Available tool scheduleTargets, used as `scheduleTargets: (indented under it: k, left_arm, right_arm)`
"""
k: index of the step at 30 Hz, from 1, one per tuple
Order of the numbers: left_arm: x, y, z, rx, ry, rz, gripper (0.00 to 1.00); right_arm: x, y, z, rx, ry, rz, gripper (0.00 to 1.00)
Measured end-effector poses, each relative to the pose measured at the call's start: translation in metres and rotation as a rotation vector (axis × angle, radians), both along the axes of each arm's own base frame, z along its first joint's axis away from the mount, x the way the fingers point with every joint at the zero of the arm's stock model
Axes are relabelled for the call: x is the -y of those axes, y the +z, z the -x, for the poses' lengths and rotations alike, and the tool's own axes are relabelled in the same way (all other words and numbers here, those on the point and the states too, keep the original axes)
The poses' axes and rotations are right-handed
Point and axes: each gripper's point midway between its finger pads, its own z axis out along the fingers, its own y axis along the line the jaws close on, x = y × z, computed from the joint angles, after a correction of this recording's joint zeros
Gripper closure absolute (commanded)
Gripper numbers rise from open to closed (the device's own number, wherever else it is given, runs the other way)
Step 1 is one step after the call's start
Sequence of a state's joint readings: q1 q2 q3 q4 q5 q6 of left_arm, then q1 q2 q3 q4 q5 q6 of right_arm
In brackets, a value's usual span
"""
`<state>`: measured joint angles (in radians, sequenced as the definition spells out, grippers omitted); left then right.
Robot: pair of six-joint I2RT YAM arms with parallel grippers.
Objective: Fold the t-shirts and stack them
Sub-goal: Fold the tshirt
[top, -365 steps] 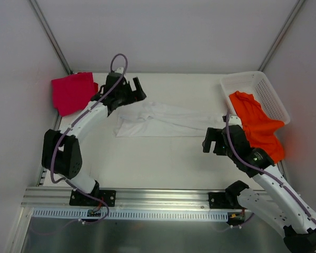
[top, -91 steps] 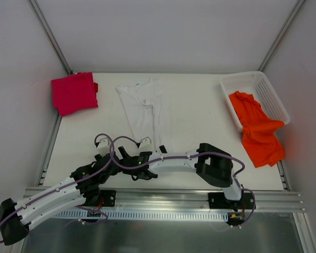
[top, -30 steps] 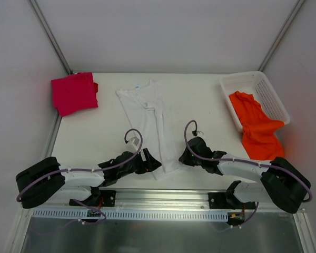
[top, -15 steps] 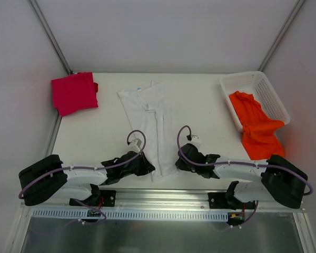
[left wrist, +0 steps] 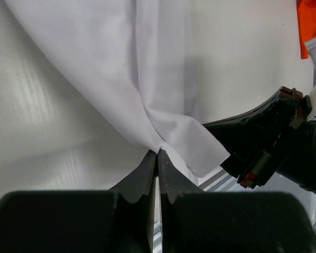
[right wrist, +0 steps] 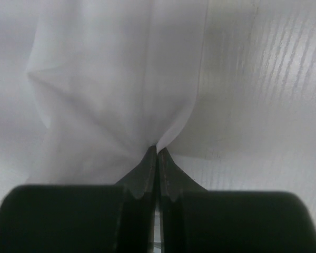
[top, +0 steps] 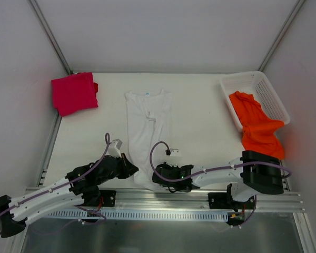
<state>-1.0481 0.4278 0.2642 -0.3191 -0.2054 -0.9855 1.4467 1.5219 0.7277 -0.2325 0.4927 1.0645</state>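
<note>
I can see the white t-shirt's hem bunching up close to both grippers, so I will open my right gripper, let the hem flatten, and take the white t-shirt's outer edge (right wrist: 187,115) before folding.
The white t-shirt (top: 147,121) lies lengthwise in the middle of the table, neck label at the far end and hem at the near edge. My left gripper (top: 132,169) is shut on the hem's left corner, and the cloth (left wrist: 121,63) bunches into its tips (left wrist: 157,152). My right gripper (top: 157,176) is shut on the hem's right part, pinching a fold of the cloth (right wrist: 105,79) at its tips (right wrist: 157,149). A folded magenta-red t-shirt (top: 73,93) sits at the far left. The orange t-shirt (top: 258,129) spills out of the basket at the right.
The white lattice basket (top: 274,100) stands at the far right against the wall. An aluminium rail (top: 163,197) runs along the near edge just behind both grippers. The right arm's black wrist (left wrist: 268,142) shows close beside the left gripper.
The left gripper has shut on the hem. Both grippers have pulled back toward the near edge and closer together, dragging the white shirt straighter and nearer.
</note>
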Motion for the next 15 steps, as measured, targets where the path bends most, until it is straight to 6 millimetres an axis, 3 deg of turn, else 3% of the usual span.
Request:
scheduleTargets:
  k: [5, 10, 13, 15]
  left_arm:
    - [-0.021, -0.015, 0.009, -0.034, 0.011, -0.072, 1.00]
    - [-0.033, -0.035, 0.016, -0.094, 0.011, -0.177, 1.00]
    - [-0.035, -0.040, 0.018, -0.119, 0.011, -0.221, 1.00]
    - [-0.035, -0.040, 0.017, -0.125, 0.011, -0.231, 0.86]
  right_arm:
    - [0.003, 0.000, 0.000, -0.006, -0.040, 0.013, 1.00]
    - [0.028, 0.004, -0.002, 0.012, -0.069, 0.106, 0.99]
    - [0.038, 0.017, -0.007, 0.040, -0.081, 0.147, 1.00]
    - [0.037, 0.030, -0.011, 0.063, -0.087, 0.144, 0.99]
